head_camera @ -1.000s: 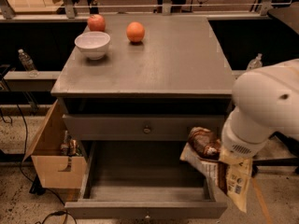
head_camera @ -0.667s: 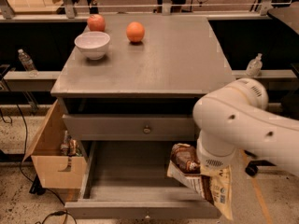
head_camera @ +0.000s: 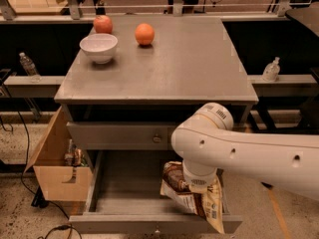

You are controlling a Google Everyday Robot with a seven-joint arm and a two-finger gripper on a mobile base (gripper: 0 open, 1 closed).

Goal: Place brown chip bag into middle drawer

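Observation:
Next, my gripper lets go of the brown chip bag around the middle of the open drawer's grey bottom (head_camera: 159, 184), below the metal knob.
The brown chip bag (head_camera: 209, 209) is tan-yellow with dark brown patches. It hangs tilted over the right part of the open middle drawer (head_camera: 127, 185), and its lower end reaches over the drawer's front right corner. My gripper (head_camera: 197, 187) is at the end of the white arm (head_camera: 249, 156), right above the bag. It is shut on the bag's top, and the wrist hides most of the fingers. The drawer's grey floor shows bare to the left of the bag.
Above the open drawer is a shut drawer face with a metal knob (head_camera: 157, 139). On the cabinet top stand a white bowl (head_camera: 98, 47), an orange (head_camera: 144, 34) and a red apple (head_camera: 102, 24). An open cardboard box (head_camera: 55, 168) stands left of the drawer.
The arm has swung left and lower with the bag. The bag has moved from beside the drawer's right edge to over the drawer's right part.

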